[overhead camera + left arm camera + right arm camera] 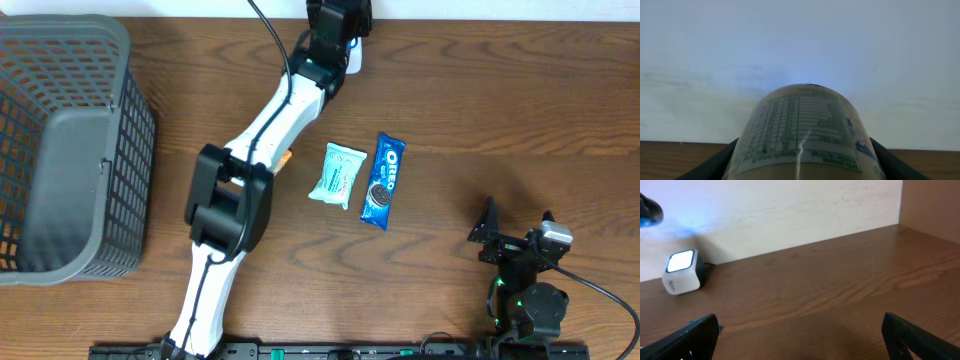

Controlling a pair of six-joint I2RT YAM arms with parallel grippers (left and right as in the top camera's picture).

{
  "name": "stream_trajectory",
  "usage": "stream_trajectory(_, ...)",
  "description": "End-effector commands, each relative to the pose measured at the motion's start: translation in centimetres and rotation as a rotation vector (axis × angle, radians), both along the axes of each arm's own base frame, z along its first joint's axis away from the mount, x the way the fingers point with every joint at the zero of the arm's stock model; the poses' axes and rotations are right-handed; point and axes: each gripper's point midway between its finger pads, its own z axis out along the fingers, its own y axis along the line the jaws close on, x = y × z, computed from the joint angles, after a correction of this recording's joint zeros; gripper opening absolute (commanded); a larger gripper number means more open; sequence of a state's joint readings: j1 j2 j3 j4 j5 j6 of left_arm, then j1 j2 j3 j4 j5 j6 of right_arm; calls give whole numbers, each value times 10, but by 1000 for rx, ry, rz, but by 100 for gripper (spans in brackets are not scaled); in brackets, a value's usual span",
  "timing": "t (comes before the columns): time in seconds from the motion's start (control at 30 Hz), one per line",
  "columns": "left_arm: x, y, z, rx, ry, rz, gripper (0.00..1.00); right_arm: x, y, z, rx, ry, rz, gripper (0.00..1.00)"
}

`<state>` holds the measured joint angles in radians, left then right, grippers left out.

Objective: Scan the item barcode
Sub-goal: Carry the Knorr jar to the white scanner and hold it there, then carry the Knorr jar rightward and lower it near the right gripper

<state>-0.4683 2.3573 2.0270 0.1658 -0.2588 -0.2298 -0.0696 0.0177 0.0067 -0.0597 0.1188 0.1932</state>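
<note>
Next, I let go of the round beige bottle with my left gripper on the bare wood (451, 202) between the blue Oreo pack and my right gripper.
My left gripper (805, 167) is shut on a round, beige bottle (800, 125) with a printed nutrition label facing the camera; the dark fingers (722, 162) hug both its sides. From overhead, the left gripper (338, 25) reaches the table's far edge, right above the white scanner (354, 58), and the bottle is out of view past the top edge. The scanner (682, 272) is a small white cube with a lit face, casting a bluish glow on the wall. My right gripper (515, 235) rests at the near right, open and empty, its fingers (697, 335) wide apart over bare wood.
A teal snack packet (337, 175) and a blue Oreo pack (385, 180) lie side by side at mid-table. A grey mesh basket (70, 150) fills the left side. Something small and orange (288, 157) peeks from under the left arm.
</note>
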Motion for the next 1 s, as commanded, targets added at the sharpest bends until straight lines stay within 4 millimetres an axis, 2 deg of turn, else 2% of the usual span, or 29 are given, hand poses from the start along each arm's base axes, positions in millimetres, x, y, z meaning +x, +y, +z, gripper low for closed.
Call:
stream_trajectory(0.0, 10, 9, -12, 47, -28, 45, 33, 0, 2, -1, -10, 6, 11, 99)
stream_trajectory(0.1, 19, 13, -31, 42, -37, 56, 33, 0, 2, -1, -10, 6, 11, 99)
stream_trajectory(0.2, 26, 18, -43, 35, -51, 67, 33, 0, 2, -1, -10, 6, 11, 99)
stream_trajectory(0.57, 28, 20, -52, 42, -44, 68, 33, 0, 2, -1, -10, 6, 11, 99)
stream_trajectory(0.7, 15, -6, -53, 62, -5, -9, 33, 0, 2, -1, -10, 6, 11, 99)
stream_trajectory(0.97, -44, -93, -84, 113, 168, -260, 33, 0, 2, -1, -10, 6, 11, 99)
